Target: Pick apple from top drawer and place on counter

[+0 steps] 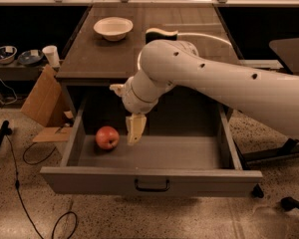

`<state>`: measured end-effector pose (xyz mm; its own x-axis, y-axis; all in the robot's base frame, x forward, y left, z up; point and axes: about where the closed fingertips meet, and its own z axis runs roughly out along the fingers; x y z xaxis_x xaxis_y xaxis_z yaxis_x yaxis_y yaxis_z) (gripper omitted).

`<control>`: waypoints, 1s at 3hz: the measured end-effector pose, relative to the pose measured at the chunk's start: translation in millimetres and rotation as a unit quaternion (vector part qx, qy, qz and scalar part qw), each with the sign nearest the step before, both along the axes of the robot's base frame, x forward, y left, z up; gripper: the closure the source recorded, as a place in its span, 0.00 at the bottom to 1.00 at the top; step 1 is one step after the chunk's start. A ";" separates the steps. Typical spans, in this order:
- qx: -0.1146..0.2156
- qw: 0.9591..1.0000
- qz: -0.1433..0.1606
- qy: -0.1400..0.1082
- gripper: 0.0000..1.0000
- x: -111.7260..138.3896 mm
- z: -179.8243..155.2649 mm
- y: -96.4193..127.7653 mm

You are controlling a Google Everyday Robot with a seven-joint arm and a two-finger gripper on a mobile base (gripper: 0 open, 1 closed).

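Next, the gripper moves over and closes on the middle of the red apple [107, 137] in the open top drawer, as the apple goes onto the counter.
The red apple [107, 137] lies on the floor of the open top drawer [152, 179], near its left wall. My gripper [135, 129] hangs point-down inside the drawer, just right of the apple and a little above the drawer floor, apart from the apple. The big white arm reaches in from the right and hides the middle of the drawer's back and part of the counter [102, 59]. The drawer's dark handle [152, 185] sits at the middle of the front panel.
A white bowl [113, 28] stands on the counter at the back left. A cardboard piece [42, 96], a paper cup [52, 55] and small bowls [3, 54] are to the left. Cables [20, 183] lie on the floor. A dark stand base [289, 148] is at the right.
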<state>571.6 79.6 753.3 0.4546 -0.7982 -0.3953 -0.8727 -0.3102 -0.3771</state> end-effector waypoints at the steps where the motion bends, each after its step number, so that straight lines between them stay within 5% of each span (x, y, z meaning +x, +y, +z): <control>1: 0.000 0.999 0.020 0.037 0.00 4.6 -25.8 17.6; 3: 0.004 0.993 0.038 0.110 0.00 9.6 -93.8 40.5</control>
